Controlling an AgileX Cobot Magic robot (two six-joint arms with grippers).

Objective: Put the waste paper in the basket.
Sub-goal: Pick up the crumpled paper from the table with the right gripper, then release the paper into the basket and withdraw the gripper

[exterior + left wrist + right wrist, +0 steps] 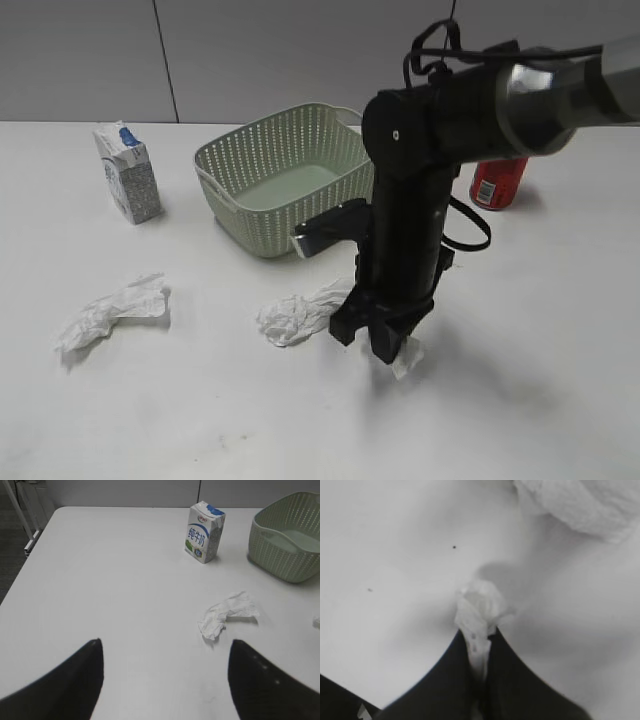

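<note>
Next, I release the wad of waste paper from my right gripper onto the bottom of the sage-green basket, slightly toward the milk carton (271, 187).
My right gripper (388, 345) (480, 635) is shut on a wad of waste paper (479, 607) (406, 357), pinched between its black fingers at the table surface. A second wad (296, 314) lies just left of it and shows at the top of the right wrist view (580, 502). A third wad (110, 312) (227, 612) lies at the left. The sage-green basket (255, 236) (280, 562) stands behind, with nothing in it. My left gripper (165, 652) is open and holds nothing, above bare table; it does not show in the exterior view.
A white-and-blue milk carton (128, 172) (204, 531) stands at the back left. A red can (497, 182) stands right of the basket, partly behind my right arm. The table's left edge (30, 555) shows in the left wrist view.
</note>
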